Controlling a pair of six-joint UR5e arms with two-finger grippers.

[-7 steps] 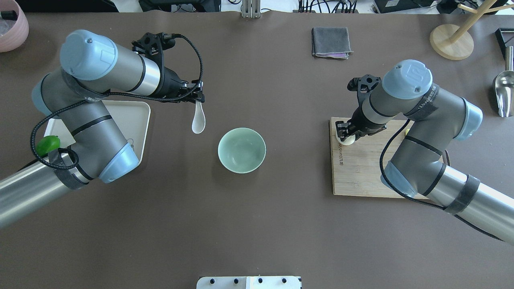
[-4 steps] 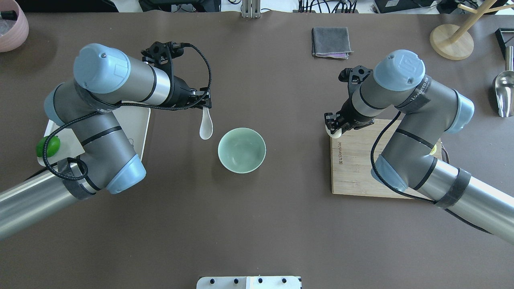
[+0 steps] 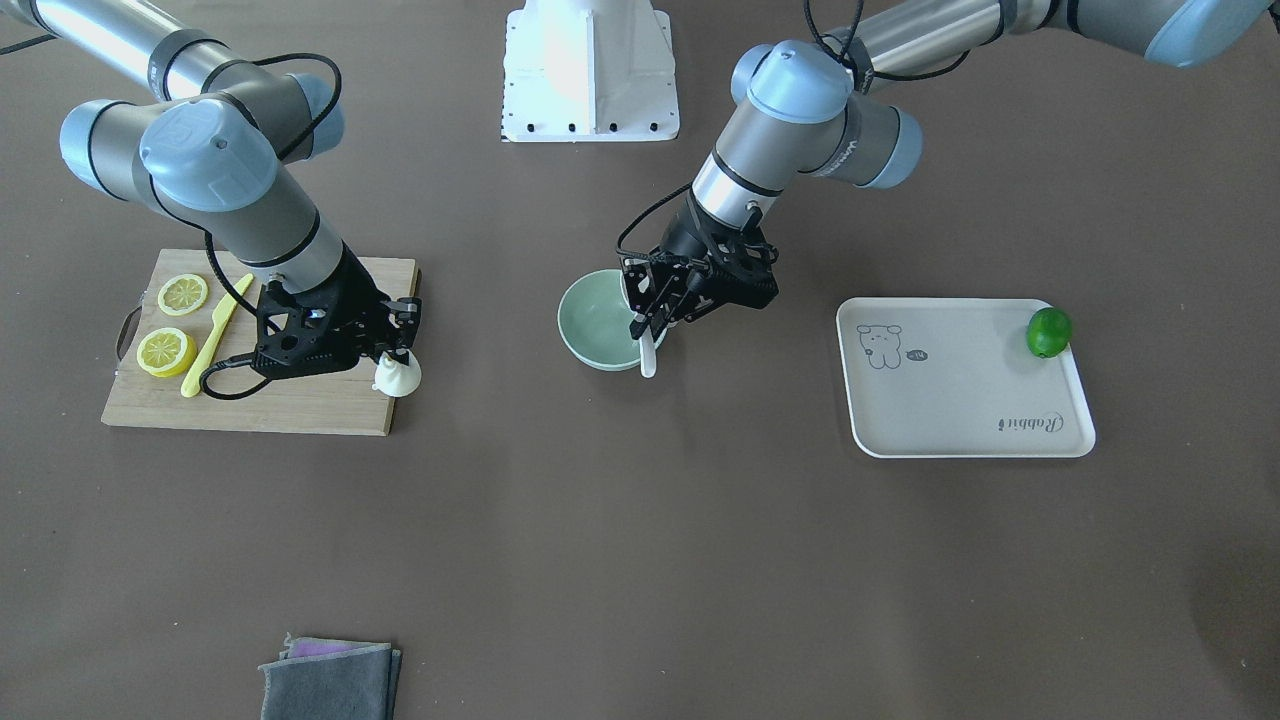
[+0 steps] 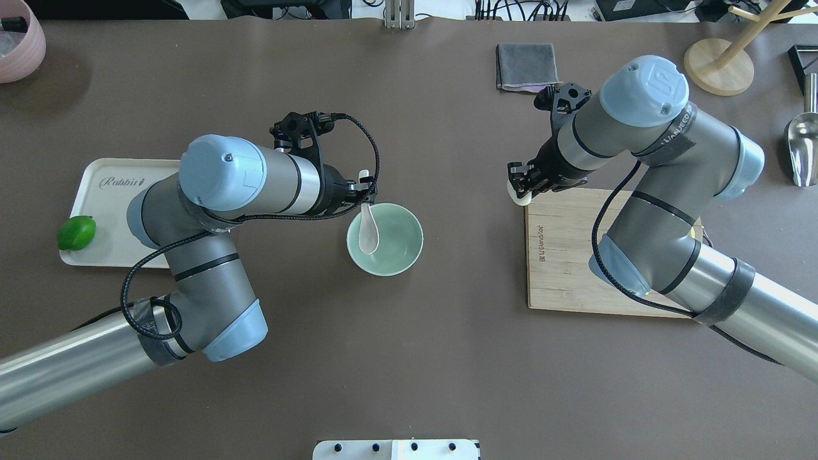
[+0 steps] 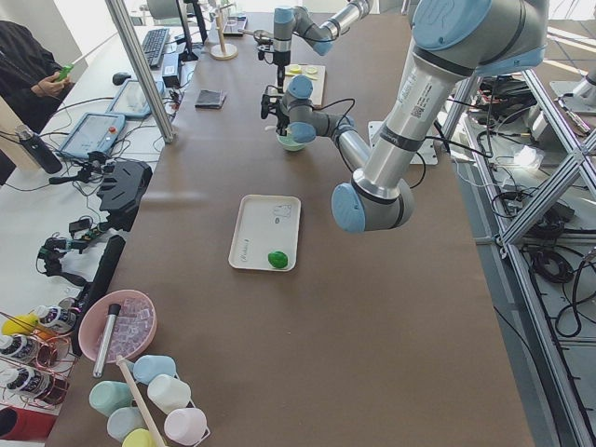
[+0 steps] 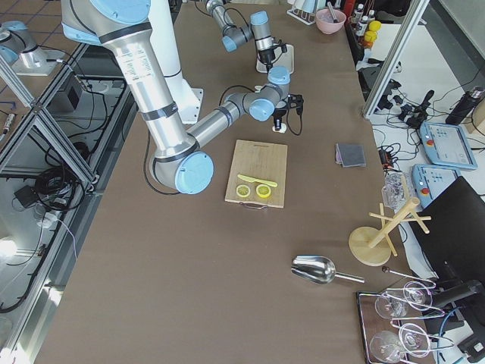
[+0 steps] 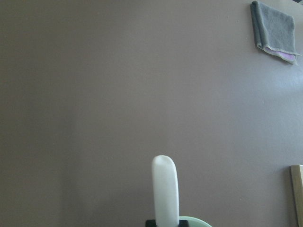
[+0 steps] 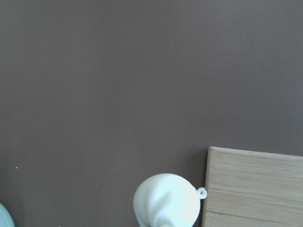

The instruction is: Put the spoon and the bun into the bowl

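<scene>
Next, I let go of the white bun with my right gripper inside the mint-green bowl (image 3: 591,316), on the bowl's side nearest the wooden board.
The mint-green bowl (image 4: 399,225) (image 3: 585,322) stands at the table's middle. My left gripper (image 4: 366,193) (image 3: 648,322) is shut on the handle of the white spoon (image 4: 369,234) (image 3: 648,356); the scoop hangs over the bowl's left part. The spoon's handle shows in the left wrist view (image 7: 164,195). My right gripper (image 4: 519,189) (image 3: 398,355) is shut on the white bun (image 3: 398,378) (image 8: 166,201) and holds it in the air at the far left corner of the wooden board (image 4: 575,255), well right of the bowl.
A beige tray (image 4: 118,191) with a green lime (image 4: 77,232) lies left. Two lemon halves (image 3: 168,350) and a yellow knife (image 3: 215,335) lie on the board. A grey cloth (image 4: 526,66), a wooden stand (image 4: 719,66) and a metal scoop (image 4: 802,150) are at the far right.
My left gripper has carried the spoon right, from beside the bowl to over its left part. My right gripper has lifted the bun and moved it left off the board's corner.
</scene>
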